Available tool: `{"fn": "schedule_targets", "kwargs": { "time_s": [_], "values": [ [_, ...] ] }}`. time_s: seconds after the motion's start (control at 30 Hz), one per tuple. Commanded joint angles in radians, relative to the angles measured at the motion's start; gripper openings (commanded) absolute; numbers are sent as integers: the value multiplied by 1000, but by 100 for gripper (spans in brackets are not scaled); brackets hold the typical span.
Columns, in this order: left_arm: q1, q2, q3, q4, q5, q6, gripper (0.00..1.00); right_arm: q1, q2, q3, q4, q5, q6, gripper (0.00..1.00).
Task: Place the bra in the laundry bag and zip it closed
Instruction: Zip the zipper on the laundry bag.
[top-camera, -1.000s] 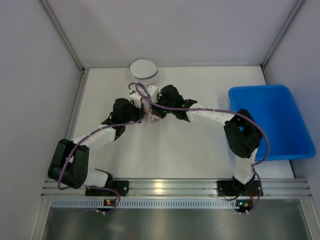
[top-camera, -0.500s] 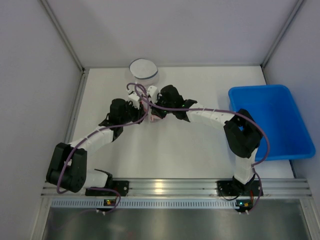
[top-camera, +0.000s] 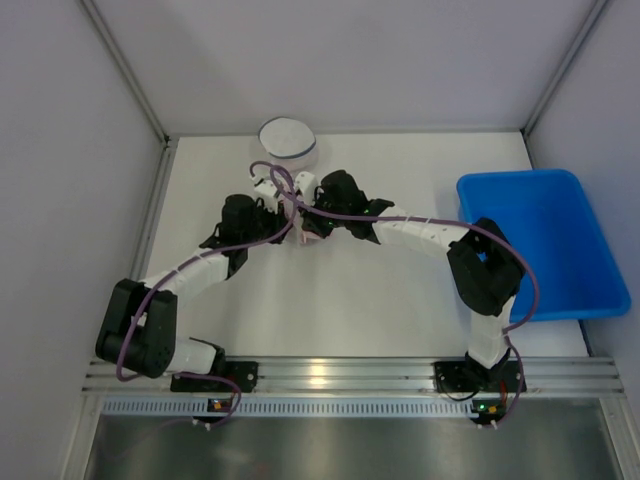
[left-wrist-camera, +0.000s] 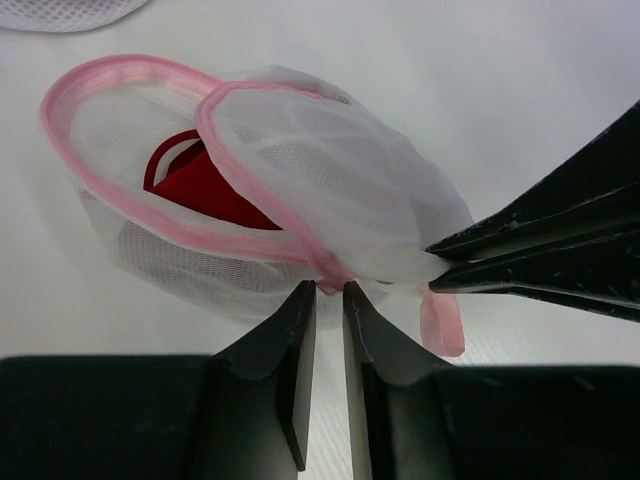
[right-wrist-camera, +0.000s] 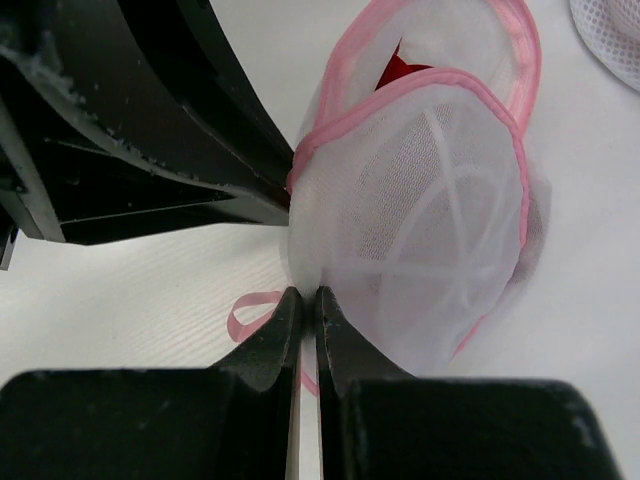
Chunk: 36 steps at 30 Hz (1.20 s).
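My right gripper is holding the mesh away from the pink zip edge, so it should open and take the bag (left-wrist-camera: 358, 272) beside my left gripper's pinch before zipping.
The laundry bag (left-wrist-camera: 330, 180) is a round white mesh pouch with pink trim, lying on the table with its lid part open. The red bra (left-wrist-camera: 200, 185) shows inside through the gap, and also in the right wrist view (right-wrist-camera: 405, 68). My left gripper (left-wrist-camera: 330, 290) has its tips a narrow gap apart, with the pink zip edge just beyond them. My right gripper (right-wrist-camera: 307, 295) is shut on the white mesh at the bag's (right-wrist-camera: 440, 200) near edge. From above, both grippers (top-camera: 285, 215) (top-camera: 312, 215) meet at the bag (top-camera: 305, 228).
A second round white mesh pouch (top-camera: 287, 138) stands just behind the bag. A blue bin (top-camera: 540, 240) sits at the right side of the table. A pink ribbon loop (left-wrist-camera: 442, 325) hangs from the bag onto the table.
My left gripper's jaws have drawn slightly closer together at the pink edge, and the left arm has shifted a little. The right arm and the bag have stayed in place.
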Motion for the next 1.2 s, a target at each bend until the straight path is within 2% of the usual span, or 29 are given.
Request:
{"fn": "schedule_targets", "kwargs": {
  "time_s": [0.0,0.23,0.5,0.6,0.8,0.93,1.0,1.03,1.07,1.17],
  "values": [
    [13,-5,37,31,-23,-16,22,-4,-4,2,9,-20,3,0],
    [43,-26,23,-23,17,29,0,-7,5,9,12,-5,-1,0],
    [84,-39,49,-98,144,113,0,-29,8,11,14,1,-27,0],
    [92,-22,89,-182,137,103,0,-32,3,0,29,1,-67,0],
    [203,30,160,-242,184,69,0,-47,-12,-37,65,3,-176,0],
    [250,44,195,-295,233,96,0,-65,-7,-31,65,-2,-236,0],
    [250,41,204,-313,336,106,0,-79,3,3,51,-3,-256,0],
    [250,41,201,-313,370,95,0,-79,5,18,39,1,-262,3],
    [250,43,200,-314,420,84,0,-79,3,37,26,3,-265,16],
    [231,37,192,-318,471,29,0,-79,-21,72,-12,-20,-259,36]
  ]
}}
